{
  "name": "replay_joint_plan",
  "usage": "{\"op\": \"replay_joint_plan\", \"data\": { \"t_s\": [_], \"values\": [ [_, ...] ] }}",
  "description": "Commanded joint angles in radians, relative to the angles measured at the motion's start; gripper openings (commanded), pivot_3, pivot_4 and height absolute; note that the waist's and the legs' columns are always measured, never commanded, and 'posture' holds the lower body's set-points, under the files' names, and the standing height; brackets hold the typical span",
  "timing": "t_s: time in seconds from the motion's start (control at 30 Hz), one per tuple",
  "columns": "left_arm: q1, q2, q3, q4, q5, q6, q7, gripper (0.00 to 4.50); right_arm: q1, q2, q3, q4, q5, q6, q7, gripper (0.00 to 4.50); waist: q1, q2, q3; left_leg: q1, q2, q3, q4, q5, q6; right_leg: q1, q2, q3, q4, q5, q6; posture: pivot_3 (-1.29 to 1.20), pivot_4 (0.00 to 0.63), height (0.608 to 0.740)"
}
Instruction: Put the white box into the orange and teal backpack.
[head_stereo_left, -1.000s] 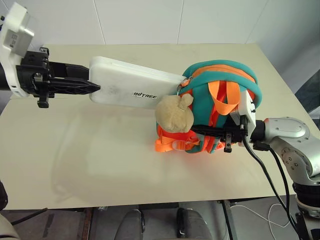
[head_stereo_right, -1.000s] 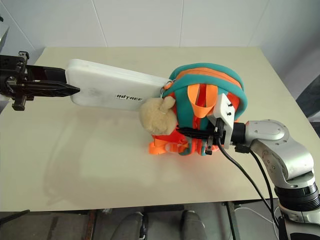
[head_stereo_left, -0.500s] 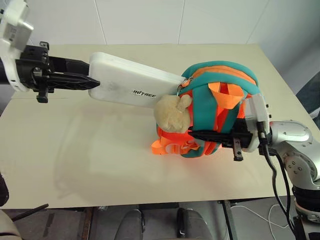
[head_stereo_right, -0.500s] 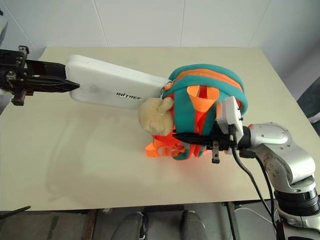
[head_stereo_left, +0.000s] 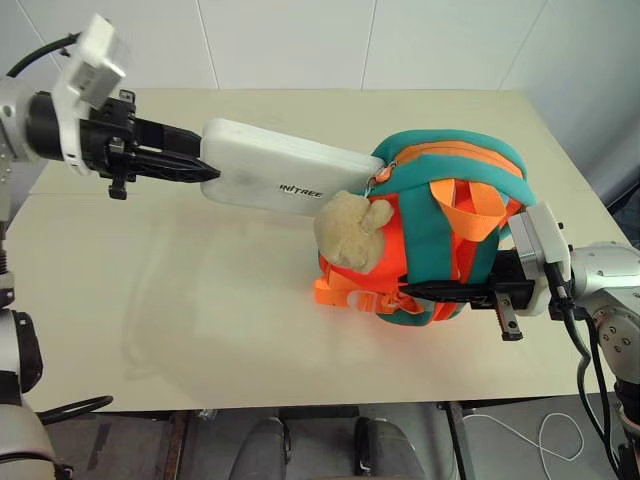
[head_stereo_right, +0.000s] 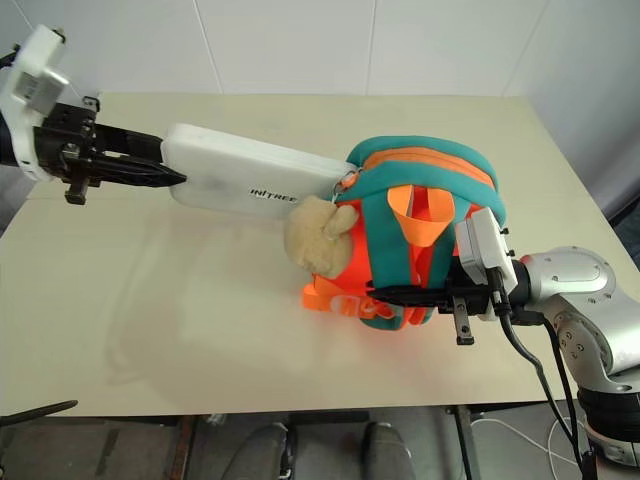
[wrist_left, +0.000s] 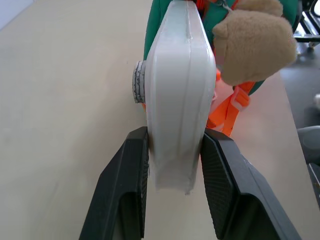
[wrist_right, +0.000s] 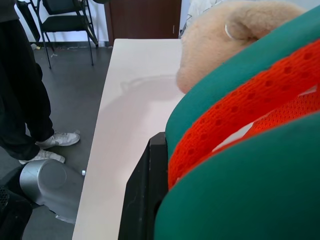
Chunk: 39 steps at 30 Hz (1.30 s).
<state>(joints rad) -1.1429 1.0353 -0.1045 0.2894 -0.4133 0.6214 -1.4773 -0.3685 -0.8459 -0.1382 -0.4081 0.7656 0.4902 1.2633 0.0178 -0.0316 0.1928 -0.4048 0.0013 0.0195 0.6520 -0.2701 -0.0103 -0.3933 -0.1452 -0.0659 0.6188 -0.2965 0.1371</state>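
Note:
Next, I let go of the white box, which hangs above the table now, with my left gripper inside the backpack's open zipper (head_stereo_left: 394, 179) (wrist_left: 185, 15), just behind the beige plush toy.
My left gripper (head_stereo_left: 207, 170) is shut on the near end of the white box (head_stereo_left: 280, 180), which hangs above the table. In the left wrist view its black pads (wrist_left: 135, 165) clamp both flat faces of the box (wrist_left: 180, 85). The box's far end meets the top rim of the orange and teal backpack (head_stereo_left: 440, 225); whether it is inside I cannot tell. A beige plush toy (head_stereo_left: 350, 230) dangles below the box. My right gripper (head_stereo_left: 410, 291) is shut on the backpack's lower front, teal strap and orange mesh lying over its finger (wrist_right: 147, 195).
The beige table (head_stereo_left: 200, 320) lies open to the left of the backpack and toward its front edge. In the right wrist view a person's legs (wrist_right: 22, 100) and a chair (wrist_right: 70, 20) stand on the floor beyond the table's end.
My left gripper has carried the white box to the right, toward the backpack. My right gripper has drawn back to the right, and the backpack has shifted and tipped with it.

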Motion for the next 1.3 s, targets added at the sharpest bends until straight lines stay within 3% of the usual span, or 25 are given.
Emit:
{"op": "replay_joint_plan", "data": {
  "t_s": [0.03,0.33,0.53,0.83,1.3],
  "values": [
    [-0.053,-0.002,-0.013,0.031,0.062,-0.052,-0.014,1.21,-0.012,-0.018,-0.015,-0.008,-0.007,-0.026,0.016,0.00,0.003,0.000,0.000,0.000,0.000,0.000,0.000,0.000,0.000,0.000,0.000,0.000,0.000,0.000,0.000,0.00,0.150,0.740],
    [-0.110,-0.006,0.004,-0.010,0.022,-0.043,-0.099,1.21,-0.013,-0.009,-0.006,-0.011,-0.020,-0.023,-0.009,0.00,0.005,0.000,0.000,0.000,0.000,0.000,0.000,0.000,0.000,0.000,0.000,0.000,0.000,0.000,0.000,0.00,0.150,0.740],
    [-0.087,0.067,0.058,-0.140,-0.136,0.087,-0.137,1.21,-0.014,-0.003,0.002,-0.012,-0.018,-0.021,-0.024,0.00,0.003,0.000,0.000,-0.001,0.000,0.000,0.000,0.000,0.000,0.000,0.000,0.000,0.000,0.000,0.000,0.00,0.150,0.740],
    [-0.077,0.112,0.082,-0.185,-0.195,0.134,-0.125,1.21,-0.036,0.004,0.022,0.016,-0.026,-0.028,-0.015,0.00,0.003,0.000,0.000,0.000,0.000,0.000,0.001,0.000,0.000,0.000,0.000,0.000,0.001,0.000,0.000,0.00,0.150,0.740],
    [-0.092,-0.085,-0.008,-0.253,-0.095,0.143,0.050,1.21,-0.071,0.030,0.050,0.044,-0.054,-0.030,-0.016,0.00,0.003,0.000,0.000,0.000,0.000,0.000,0.001,0.000,0.000,0.000,0.000,0.000,0.001,0.000,0.000,0.00,0.150,0.740]
  ]
}}
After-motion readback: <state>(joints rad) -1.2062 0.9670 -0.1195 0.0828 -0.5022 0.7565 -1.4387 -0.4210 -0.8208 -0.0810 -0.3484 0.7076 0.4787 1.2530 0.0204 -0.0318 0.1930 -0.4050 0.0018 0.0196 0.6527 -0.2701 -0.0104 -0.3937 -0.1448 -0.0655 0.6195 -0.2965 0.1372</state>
